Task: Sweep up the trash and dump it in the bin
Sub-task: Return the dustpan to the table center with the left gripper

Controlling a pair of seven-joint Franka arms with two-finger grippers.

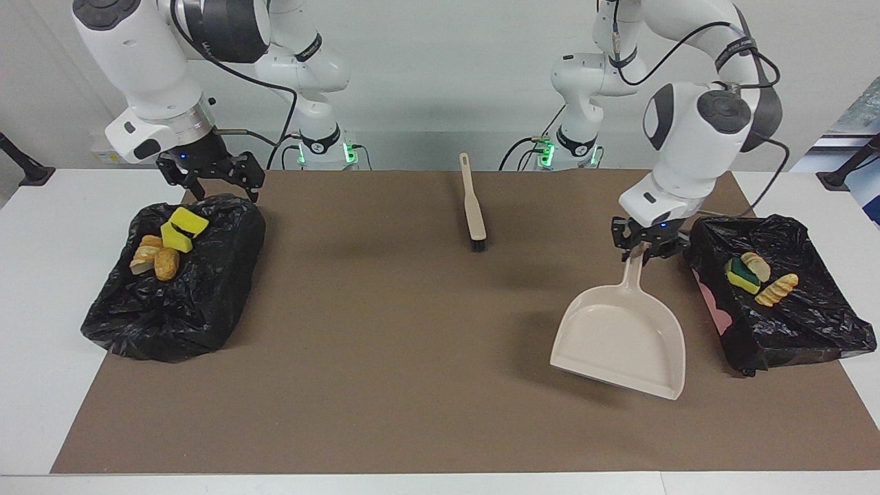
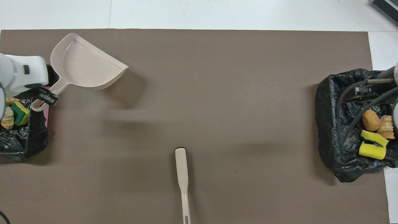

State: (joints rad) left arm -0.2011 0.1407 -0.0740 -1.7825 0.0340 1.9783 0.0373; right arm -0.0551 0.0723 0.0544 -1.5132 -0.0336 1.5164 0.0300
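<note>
The robot's left gripper should release the beige dustpan, now hanging tilted over the mat, on the brown mat straight (image 2: 175, 80) beyond the black bristles of the beige brush.
My left gripper (image 1: 643, 253) is shut on the handle of the beige dustpan (image 1: 622, 337), which hangs empty and tilted over the brown mat beside the black-bagged bin (image 1: 811, 323) at the left arm's end. In that bin lies trash: a green-yellow sponge (image 1: 742, 275) and bread pieces (image 1: 777, 289). My right gripper (image 1: 225, 189) stands open and empty over the robot-side edge of the second black-bagged bin (image 1: 172, 309), which holds yellow sponges (image 1: 184, 227) and bread chunks (image 1: 157, 258). In the overhead view the dustpan (image 2: 84, 62) is held by my left gripper (image 2: 43, 98).
The beige brush (image 1: 473, 206) with black bristles lies on the brown mat (image 1: 412, 344) in the middle, near the robots, handle toward them; it shows in the overhead view too (image 2: 182, 168). White table borders the mat at both ends.
</note>
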